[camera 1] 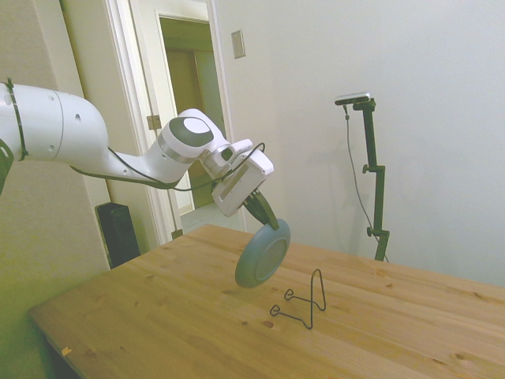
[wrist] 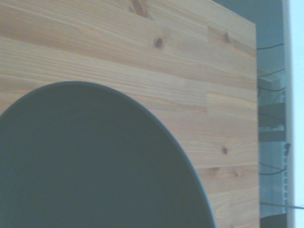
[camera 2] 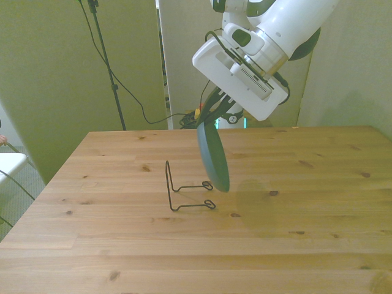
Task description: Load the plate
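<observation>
The grey-green plate, now hanging tilted above the table, will go down on edge across the low arms of the black wire stand (camera 2: 194, 204), set there by my gripper.
The grey-green plate (camera 1: 263, 254) hangs on edge in the air, tilted, above the wooden table (camera 1: 158, 316). My gripper (camera 1: 263, 212) is shut on the plate's upper rim. In the front view the plate (camera 2: 213, 158) shows almost edge-on, just to the right of the thin black wire stand (camera 2: 184, 191) and a little above it. The stand (camera 1: 304, 300) rests on the table, below and to the right of the plate in the side view. The wrist view is filled by the plate's dark face (wrist: 95, 161) over the wood.
A dark speaker-like box (camera 1: 118, 233) stands on the floor beyond the table's far corner. Cables (camera 2: 131, 98) hang behind the table in the front view. A white object (camera 2: 9, 165) sits off the table's left edge.
</observation>
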Robot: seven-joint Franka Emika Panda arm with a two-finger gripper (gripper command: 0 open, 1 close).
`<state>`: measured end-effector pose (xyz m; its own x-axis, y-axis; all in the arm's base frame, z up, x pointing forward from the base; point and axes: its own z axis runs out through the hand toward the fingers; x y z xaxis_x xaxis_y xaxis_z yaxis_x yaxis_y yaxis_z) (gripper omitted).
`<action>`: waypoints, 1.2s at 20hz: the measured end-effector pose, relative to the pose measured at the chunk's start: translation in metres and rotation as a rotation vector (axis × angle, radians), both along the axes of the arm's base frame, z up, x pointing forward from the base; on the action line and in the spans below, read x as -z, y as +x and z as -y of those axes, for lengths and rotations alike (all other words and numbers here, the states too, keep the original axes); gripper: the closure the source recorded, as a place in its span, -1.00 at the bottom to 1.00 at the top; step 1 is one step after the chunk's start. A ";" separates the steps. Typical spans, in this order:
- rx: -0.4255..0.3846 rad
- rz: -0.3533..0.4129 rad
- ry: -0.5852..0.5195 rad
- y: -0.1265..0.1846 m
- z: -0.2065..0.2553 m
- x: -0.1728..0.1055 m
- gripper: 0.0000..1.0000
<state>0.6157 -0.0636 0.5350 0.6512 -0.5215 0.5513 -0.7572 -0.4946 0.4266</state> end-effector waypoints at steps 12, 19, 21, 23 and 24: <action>0.025 -0.016 -0.018 -0.016 0.061 0.007 1.00; 0.003 -0.036 -0.014 -0.008 0.054 0.027 1.00; 0.004 -0.042 -0.014 -0.006 0.054 0.031 1.00; 0.009 -0.048 -0.014 -0.003 0.055 0.037 1.00; 0.012 -0.050 -0.015 -0.001 0.056 0.040 1.00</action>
<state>0.6143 -0.1199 0.4953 0.6721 -0.5212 0.5260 -0.7404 -0.4794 0.4711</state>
